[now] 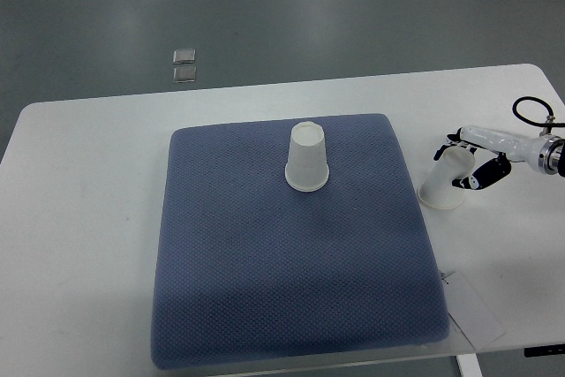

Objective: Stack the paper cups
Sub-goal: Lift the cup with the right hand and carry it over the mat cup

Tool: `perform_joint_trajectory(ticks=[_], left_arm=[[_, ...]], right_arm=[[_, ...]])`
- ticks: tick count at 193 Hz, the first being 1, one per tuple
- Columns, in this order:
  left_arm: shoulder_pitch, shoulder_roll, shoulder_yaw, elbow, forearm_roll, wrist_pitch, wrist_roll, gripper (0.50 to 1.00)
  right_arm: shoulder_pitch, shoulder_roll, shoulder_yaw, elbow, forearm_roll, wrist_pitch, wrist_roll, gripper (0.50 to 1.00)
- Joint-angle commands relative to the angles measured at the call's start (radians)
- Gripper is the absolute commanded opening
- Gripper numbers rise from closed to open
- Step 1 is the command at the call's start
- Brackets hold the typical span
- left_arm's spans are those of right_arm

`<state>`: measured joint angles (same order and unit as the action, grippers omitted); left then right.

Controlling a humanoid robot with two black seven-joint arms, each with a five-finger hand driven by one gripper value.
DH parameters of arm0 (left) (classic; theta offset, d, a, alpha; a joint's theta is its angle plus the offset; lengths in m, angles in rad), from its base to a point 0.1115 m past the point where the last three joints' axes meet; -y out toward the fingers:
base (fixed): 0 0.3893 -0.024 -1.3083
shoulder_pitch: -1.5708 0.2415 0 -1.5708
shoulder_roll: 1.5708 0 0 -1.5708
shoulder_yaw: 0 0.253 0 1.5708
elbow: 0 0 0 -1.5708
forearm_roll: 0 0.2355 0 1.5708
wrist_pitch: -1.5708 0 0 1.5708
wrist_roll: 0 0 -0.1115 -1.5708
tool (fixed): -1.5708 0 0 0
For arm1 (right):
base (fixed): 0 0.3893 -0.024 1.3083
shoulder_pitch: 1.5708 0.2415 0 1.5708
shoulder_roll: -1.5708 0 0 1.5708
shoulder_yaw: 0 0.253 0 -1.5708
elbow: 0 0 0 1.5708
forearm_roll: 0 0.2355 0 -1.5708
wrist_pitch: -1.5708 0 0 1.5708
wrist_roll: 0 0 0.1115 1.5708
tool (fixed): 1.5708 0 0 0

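The cup in my right gripper, now upside down on the white table, will be let go over the top of the white paper cup (312, 130) on the blue mat.
One white paper cup (307, 158) stands upside down on the blue mat (265, 289), toward its far middle. A second white paper cup (444, 183) is upside down on the white table just right of the mat. My right hand (470, 165) comes in from the right edge and has its fingers curled around this second cup. The left arm does not show.
The white table (79, 218) carries the mat. A thin transparent sheet (477, 315) pokes out under the mat's near right corner. Two small clear squares (184, 64) lie on the grey floor beyond the table. A black cable (530, 112) loops by my right wrist.
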<state>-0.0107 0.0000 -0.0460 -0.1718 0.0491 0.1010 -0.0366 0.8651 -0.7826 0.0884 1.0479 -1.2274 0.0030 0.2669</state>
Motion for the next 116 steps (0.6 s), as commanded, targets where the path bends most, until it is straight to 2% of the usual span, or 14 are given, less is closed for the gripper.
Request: perform_joint_trajectory(ticks=[1,40,60,83,116], left_arm=[[0.0,0.0,0.0,0.0,0.0,0.0,0.0,1.0],[0.0,0.0,0.0,0.0,0.0,0.0,0.0,1.0],[0.0,0.0,0.0,0.0,0.0,0.0,0.0,1.0],[0.0,0.0,0.0,0.0,0.0,0.0,0.0,1.0],[0.0,0.0,0.0,0.0,0.0,0.0,0.0,1.0]], right_arm=[[0.009,-0.009,0.011,0.001,0.002,-0.003,0.002,0.5],[0.115,-0.032,0.047,0.057,0.012,0.018,0.014,0.5],[0.218,-0.064,0.094,0.129,0.02,0.091,0.015,0.5],[0.316,-0.056,0.159,0.208,0.032,0.178,0.014,0.5],[0.419,-0.003,0.165,0.271,0.048,0.215,0.008,0.5]])
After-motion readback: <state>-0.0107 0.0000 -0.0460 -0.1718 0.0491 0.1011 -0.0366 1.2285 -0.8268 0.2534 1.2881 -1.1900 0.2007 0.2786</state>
